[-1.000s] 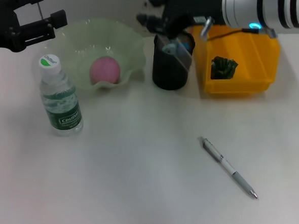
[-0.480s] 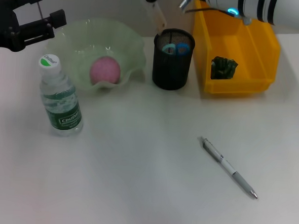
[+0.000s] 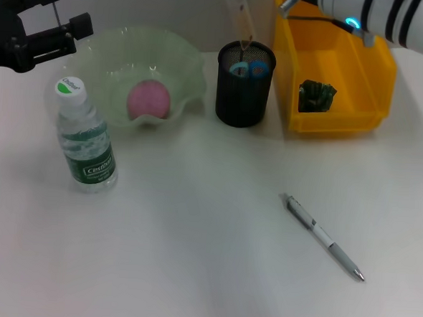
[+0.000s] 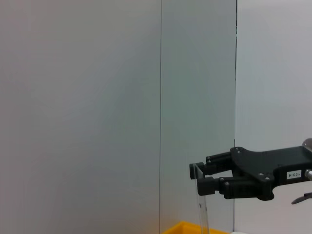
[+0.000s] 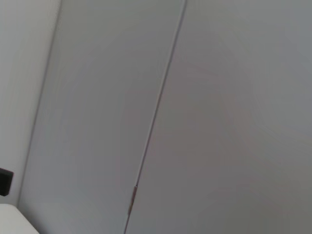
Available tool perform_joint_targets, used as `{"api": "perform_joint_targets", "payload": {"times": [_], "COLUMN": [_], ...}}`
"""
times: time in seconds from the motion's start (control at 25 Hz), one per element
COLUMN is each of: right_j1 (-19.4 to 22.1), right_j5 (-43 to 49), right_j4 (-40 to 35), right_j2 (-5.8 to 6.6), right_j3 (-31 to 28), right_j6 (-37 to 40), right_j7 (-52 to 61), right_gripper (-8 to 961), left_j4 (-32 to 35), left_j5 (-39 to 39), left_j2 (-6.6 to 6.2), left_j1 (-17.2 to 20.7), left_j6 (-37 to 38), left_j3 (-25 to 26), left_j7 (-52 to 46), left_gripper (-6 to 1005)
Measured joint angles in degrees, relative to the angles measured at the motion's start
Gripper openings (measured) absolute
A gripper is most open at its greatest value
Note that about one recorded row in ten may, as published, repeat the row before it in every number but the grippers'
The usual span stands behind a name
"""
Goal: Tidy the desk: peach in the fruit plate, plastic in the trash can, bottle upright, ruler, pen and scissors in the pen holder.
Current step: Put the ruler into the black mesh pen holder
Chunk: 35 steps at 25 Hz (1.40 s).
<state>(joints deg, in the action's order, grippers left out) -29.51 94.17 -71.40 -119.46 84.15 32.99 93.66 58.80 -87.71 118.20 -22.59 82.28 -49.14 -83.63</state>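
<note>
My right gripper needs to release the clear ruler so that it rests beside the light-blue scissors in the black mesh pen holder (image 3: 243,64). The ruler now hangs at the holder's mouth.
My right gripper (image 4: 197,177) is shut on the top of the clear ruler (image 3: 243,20). The ruler hangs upright with its lower end at the mouth of the black mesh pen holder (image 3: 241,96). The light-blue scissors (image 3: 248,67) stand inside the holder. The peach (image 3: 149,99) lies in the pale-green fruit plate (image 3: 185,60). To the left, the bottle (image 3: 87,142) stands upright. The silver pen (image 3: 325,238) lies on the desk (image 3: 191,258) at the right. Dark plastic (image 3: 316,95) sits in the yellow trash can (image 3: 339,120). My left gripper (image 3: 65,8) hangs open at the far left.
The holder stands between the fruit plate and the trash can, close to both. The right arm (image 3: 378,14) reaches over the trash can from the right. The right wrist view shows a grey wall, with a black fingertip and a white edge at the lower left.
The right gripper rose from the pen holder with the ruler, swung it left, then brought it back. The ruler now hangs upright over the holder. The left arm has not moved.
</note>
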Motion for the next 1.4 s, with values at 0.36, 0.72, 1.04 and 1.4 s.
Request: {"api": "perform_joint_targets", "payload": {"times": [0.36, 0.72, 1.04, 1.4], "right_j1": [0.0, -0.6, -1.8, -3.2], "right_j5": [-19.3, -26.2, -27.1, -41.1], "right_j4": [8.2, 14.4, 19.1, 26.4], "right_j2": [0.14, 0.04, -0.02, 0.05], "right_j3": [-1.5, -4.3, -5.3, -5.4], "right_j6": [0.6, 5.0, 5.6, 9.2], "right_j7": [-16.3, -22.8, -25.8, -40.5], "right_gripper": [387, 388, 388, 389], "left_j4": [0.0, 0.0, 0.0, 0.0], "left_j5": [0.0, -0.1, -0.1, -0.1], "left_j2": [0.01, 0.01, 0.01, 0.01], "left_j1": [-0.2, -0.1, -0.1, 0.2], "left_j6": [-0.1, 0.2, 0.3, 0.3], "left_j3": [-0.1, -0.1, -0.1, -0.1], "left_j7": [0.0, 0.1, 0.3, 0.3], "left_gripper": [805, 806, 806, 805]}}
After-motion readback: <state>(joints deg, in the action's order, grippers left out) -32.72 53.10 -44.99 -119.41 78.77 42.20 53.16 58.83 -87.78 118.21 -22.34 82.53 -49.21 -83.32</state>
